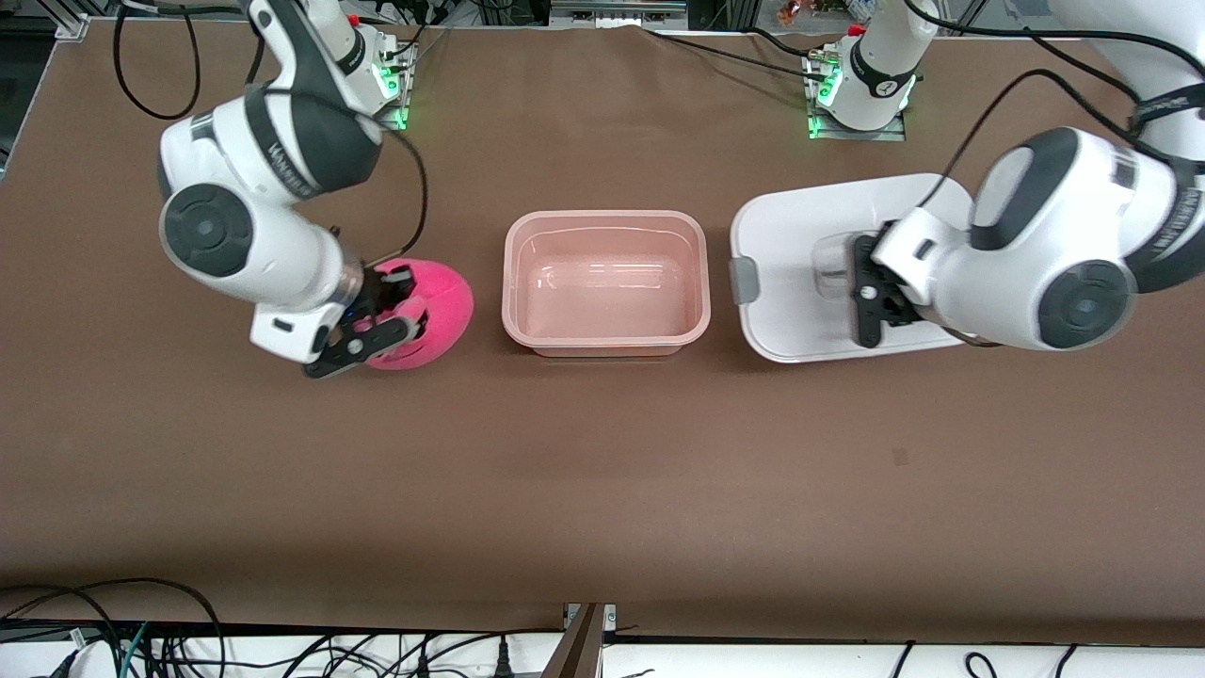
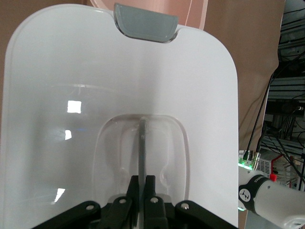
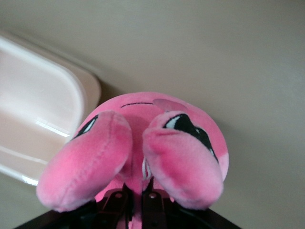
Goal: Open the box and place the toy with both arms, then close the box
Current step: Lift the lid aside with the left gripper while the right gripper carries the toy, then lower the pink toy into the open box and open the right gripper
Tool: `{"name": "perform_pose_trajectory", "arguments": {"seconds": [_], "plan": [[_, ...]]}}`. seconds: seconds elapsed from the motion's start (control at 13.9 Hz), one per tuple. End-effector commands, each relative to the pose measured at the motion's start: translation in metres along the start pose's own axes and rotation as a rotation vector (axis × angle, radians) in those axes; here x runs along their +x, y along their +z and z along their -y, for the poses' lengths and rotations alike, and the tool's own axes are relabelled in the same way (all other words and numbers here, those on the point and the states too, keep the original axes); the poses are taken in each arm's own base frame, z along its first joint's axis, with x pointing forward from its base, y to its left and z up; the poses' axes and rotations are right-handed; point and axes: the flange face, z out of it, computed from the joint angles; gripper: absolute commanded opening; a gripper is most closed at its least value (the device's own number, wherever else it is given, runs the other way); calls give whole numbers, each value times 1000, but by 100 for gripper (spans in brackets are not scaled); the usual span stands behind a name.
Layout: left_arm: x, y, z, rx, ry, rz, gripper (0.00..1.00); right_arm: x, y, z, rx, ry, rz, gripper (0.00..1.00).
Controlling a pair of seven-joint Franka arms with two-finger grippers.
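The robot's right gripper should release the hot-pink toy above the pinkish box's edge, so that it drops to the bottom, close to the middle (image 1: 590,296) (image 3: 16,95).
The box (image 1: 607,218) stands open at the table's middle, pinkish, translucent and empty. Its white lid (image 1: 800,245) is held up off the table beside it toward the left arm's end, with a grey latch (image 1: 742,281) facing the box. My left gripper (image 1: 861,292) is shut on the thin rib in the lid's recessed centre handle (image 2: 142,143). In the left wrist view the gripper (image 2: 143,183) pinches that rib. The hot-pink toy (image 1: 438,306) is beside the box toward the right arm's end. My right gripper (image 1: 381,315) is shut on it. In the right wrist view the gripper (image 3: 138,193) pinches the plush (image 3: 157,124) between two nubs.
The arms' bases (image 1: 857,85) with green lights stand along the table's edge farthest from the front camera. Cables (image 1: 141,621) hang along the nearest edge. The box's rim (image 3: 81,90) shows close to the toy in the right wrist view. Brown tabletop (image 1: 602,471) stretches nearer the front camera.
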Motion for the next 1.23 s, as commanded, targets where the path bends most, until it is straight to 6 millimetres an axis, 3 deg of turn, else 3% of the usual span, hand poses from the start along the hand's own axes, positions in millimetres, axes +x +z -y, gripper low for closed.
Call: {"name": "perform_pose_trajectory", "arguments": {"seconds": [0.0, 0.36, 0.65, 0.72, 0.79, 0.87, 1.01, 1.15], "plan": [[-8, -2, 2, 12, 65, 51, 0, -1, -11, 50, -55, -124, 13, 0], [-9, 0, 2, 6, 64, 57, 0, -4, 8, 152, -200, -330, 34, 0], [-8, 1, 2, 0, 70, 59, 0, 1, 42, 198, -269, -381, 56, 0], [-5, 2, 1, 1, 72, 63, 0, 4, 52, 206, -278, -366, 47, 9], [-4, 1, 0, 2, 75, 64, 0, 8, 60, 215, -275, -346, 28, 40], [-4, 2, 0, 0, 76, 65, 0, 12, 65, 224, -274, -345, -1, 98], [-1, 2, -1, -1, 80, 65, 0, 13, 58, 244, -264, -315, -67, 100], [6, 3, -4, -1, 87, 68, 0, 8, 27, 263, -250, -259, -129, 100]]}}
